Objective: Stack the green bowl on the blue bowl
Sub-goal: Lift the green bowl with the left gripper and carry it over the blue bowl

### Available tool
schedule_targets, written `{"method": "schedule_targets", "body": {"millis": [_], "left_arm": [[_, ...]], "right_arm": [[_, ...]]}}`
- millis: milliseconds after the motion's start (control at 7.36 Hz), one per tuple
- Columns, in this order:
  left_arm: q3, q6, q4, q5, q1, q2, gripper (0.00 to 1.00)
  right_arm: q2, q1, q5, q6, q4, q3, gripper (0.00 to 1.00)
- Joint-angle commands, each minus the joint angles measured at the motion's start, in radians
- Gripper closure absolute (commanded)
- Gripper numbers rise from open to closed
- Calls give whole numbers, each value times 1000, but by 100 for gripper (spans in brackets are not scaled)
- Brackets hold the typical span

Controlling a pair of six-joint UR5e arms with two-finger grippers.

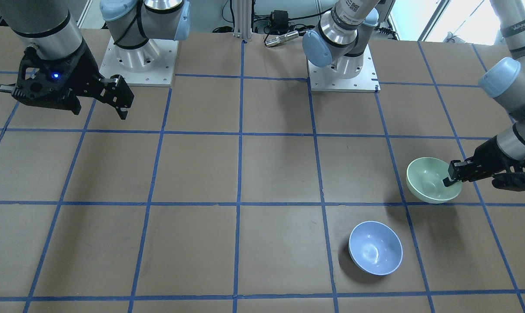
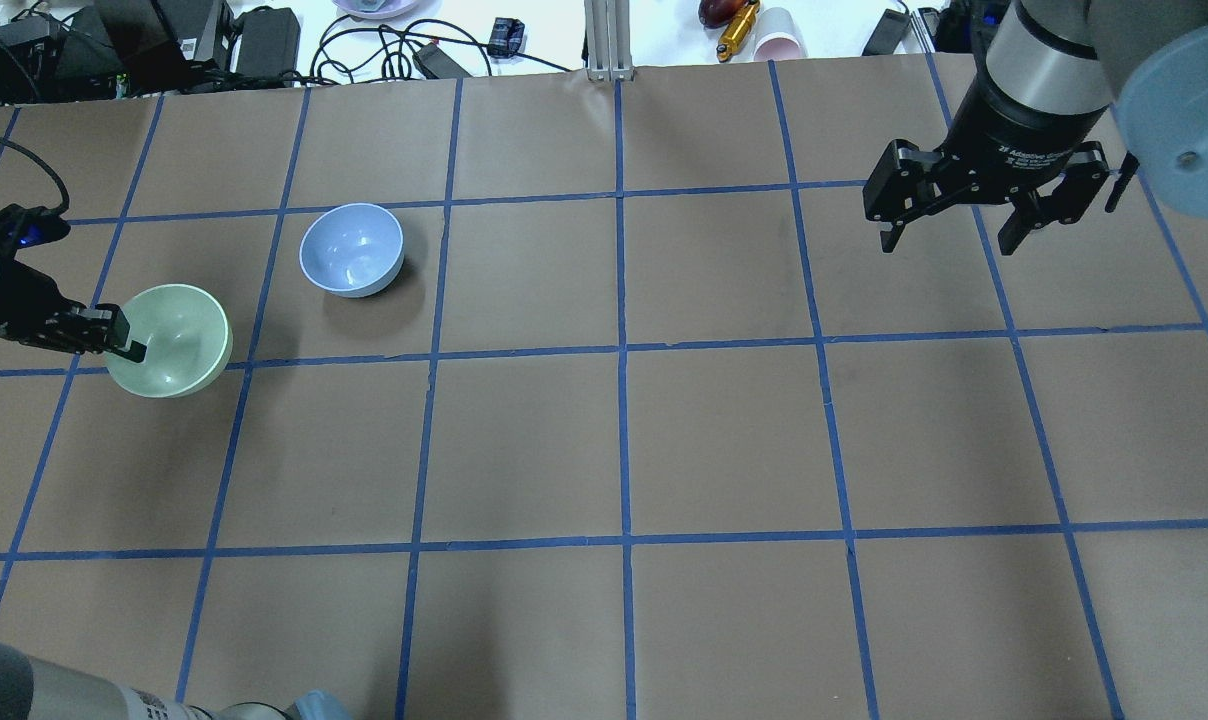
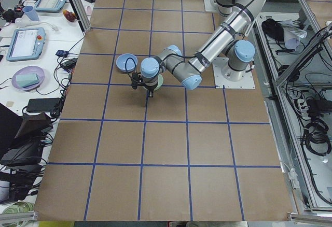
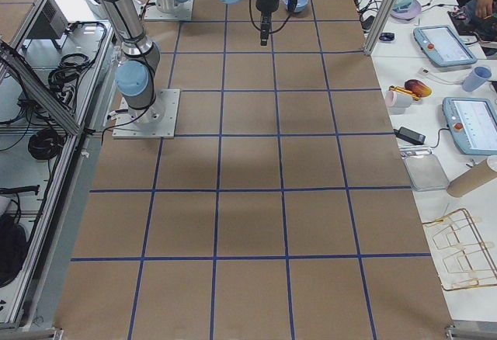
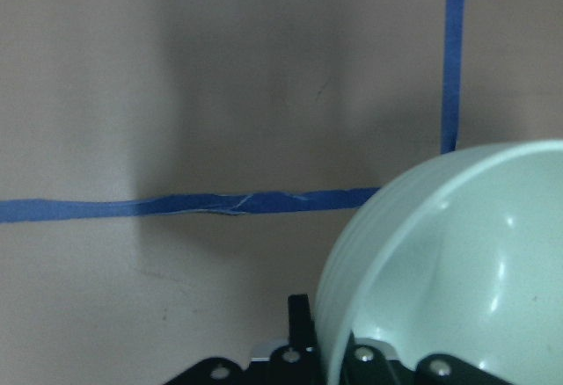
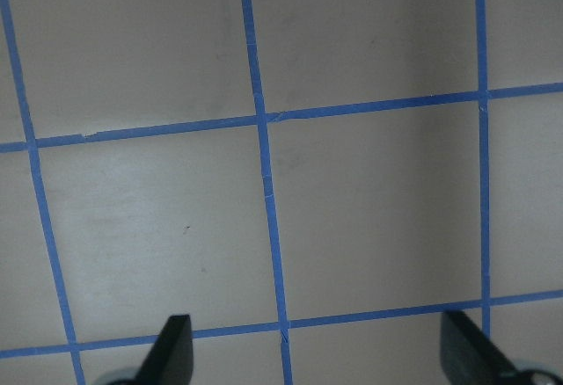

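Observation:
I will release the green bowl from my left gripper inside the empty hollow of the blue bowl [image 1: 376,248].
The pale green bowl [image 1: 430,180] is gripped at its rim by my left gripper [image 1: 450,179], one finger inside and one outside. It hangs tilted, seemingly just above the table. It also shows in the overhead view [image 2: 174,340] and the left wrist view [image 5: 457,262]. The pale blue bowl [image 1: 375,248] stands upright and empty on the table, about one bowl-width from the green bowl, also seen from overhead [image 2: 352,250]. My right gripper [image 2: 949,235] is open and empty, high above the table's other side, far from both bowls.
The table is brown paper with a blue tape grid [image 2: 619,350]. The two arm bases [image 1: 343,69] stand at the robot's edge. Cables, cups and other clutter [image 2: 744,30] lie beyond the far edge.

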Motion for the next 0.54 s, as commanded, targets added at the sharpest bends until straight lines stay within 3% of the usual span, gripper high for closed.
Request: {"method": "schedule_targets", "body": {"millis": [0,408], "left_arm": [[129,-61,-105,-84,-21,-26,100],[204,-355,-127,-94,-182,-79,100]], "right_arm": [[0,0,0,0,0,0,0],[0,0,0,0,0,0,0]]}}
